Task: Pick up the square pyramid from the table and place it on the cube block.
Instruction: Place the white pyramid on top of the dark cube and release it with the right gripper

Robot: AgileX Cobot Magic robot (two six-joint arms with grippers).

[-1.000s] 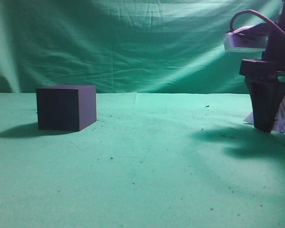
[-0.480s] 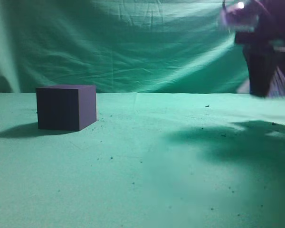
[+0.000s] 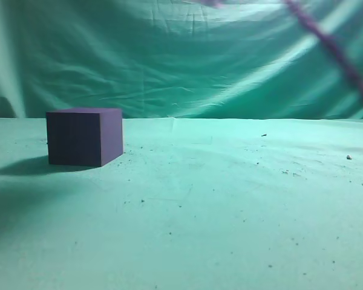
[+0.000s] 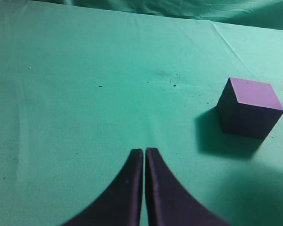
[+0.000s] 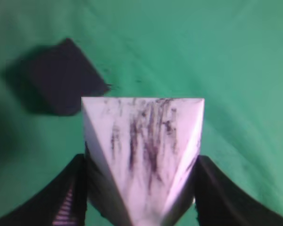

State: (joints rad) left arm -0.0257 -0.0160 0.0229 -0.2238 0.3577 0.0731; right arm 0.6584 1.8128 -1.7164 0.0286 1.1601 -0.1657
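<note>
Next, my right gripper lets go of the square pyramid on the flat top side of the dark purple cube block (image 3: 83, 111) (image 5: 67, 77).
The dark purple cube block (image 3: 85, 136) stands on the green table (image 3: 218, 199) at the left of the exterior view. It also shows in the left wrist view (image 4: 249, 107) and, small and far below, in the right wrist view (image 5: 61, 77). My right gripper (image 5: 140, 162) is shut on the square pyramid (image 5: 144, 150), pale with dark streaks, held high above the table. Neither shows in the exterior view. My left gripper (image 4: 145, 151) is shut and empty, hovering left of the cube.
A purple cable (image 3: 336, 48) crosses the upper right of the exterior view in front of the green draped backdrop (image 3: 169, 60). Small dark specks and a pale crumb (image 3: 348, 157) lie on the cloth.
My right gripper has lifted the pyramid off the table at the right and risen out of the top of the exterior view. The cube has not moved.
</note>
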